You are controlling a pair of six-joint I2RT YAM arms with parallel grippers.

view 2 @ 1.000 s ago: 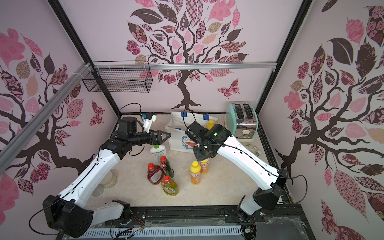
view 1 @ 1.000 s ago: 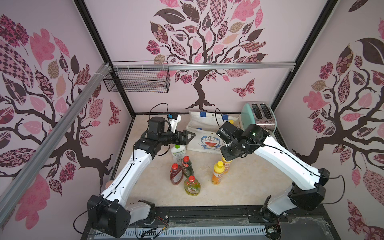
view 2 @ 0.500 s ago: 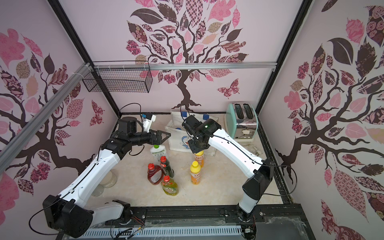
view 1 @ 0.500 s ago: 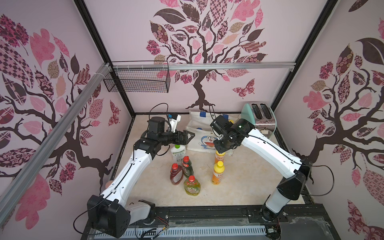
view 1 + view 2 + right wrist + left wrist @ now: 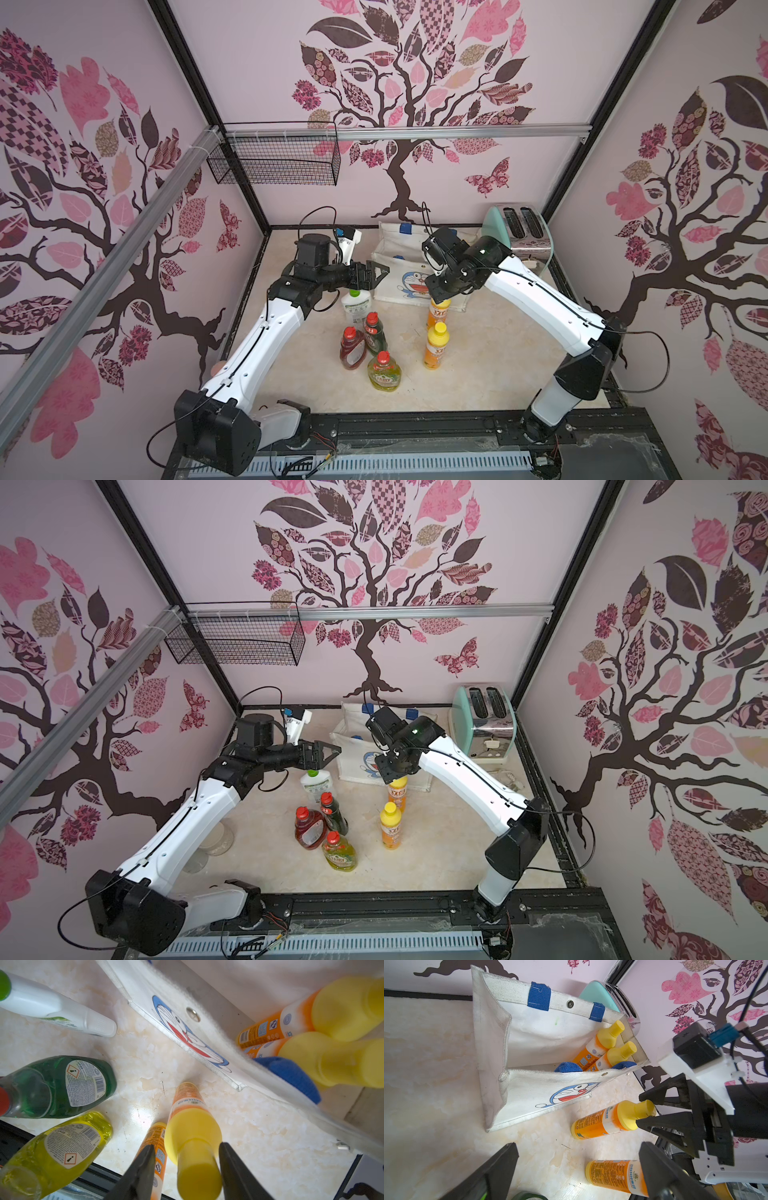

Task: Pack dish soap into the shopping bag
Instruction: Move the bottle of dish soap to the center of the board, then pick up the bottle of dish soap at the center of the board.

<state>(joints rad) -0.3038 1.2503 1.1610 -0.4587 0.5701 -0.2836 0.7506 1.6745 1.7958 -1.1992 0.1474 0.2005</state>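
Note:
The upright orange bottle is under my right gripper, which points steeply down, so next I back off, tilt my right gripper more level and close it around the yellow cap (image 5: 198, 1170).
The white shopping bag (image 5: 390, 286) (image 5: 529, 1093) stands open at the back, with two orange dish soap bottles (image 5: 602, 1043) inside. My right gripper (image 5: 440, 297) (image 5: 187, 1145) is open, its fingers on either side of the yellow cap of an upright orange bottle (image 5: 438, 316) (image 5: 191, 1126) just in front of the bag. A second orange bottle (image 5: 435, 347) stands nearer. My left gripper (image 5: 378, 272) (image 5: 579, 1169) hangs wide open and empty above the white green-capped bottle (image 5: 354, 307). Dark green (image 5: 374, 332), red (image 5: 352, 349) and yellow-green (image 5: 383, 372) bottles stand clustered in front.
A mint-green toaster (image 5: 519, 232) stands to the right of the bag against the back wall. A black wire basket (image 5: 274, 166) hangs high on the back left rail. Pink patterned walls close in three sides.
My right gripper has swung left toward the bag's front. The orange bottle under it has shifted closer to the bag, and the jaws have widened. The left arm has not moved.

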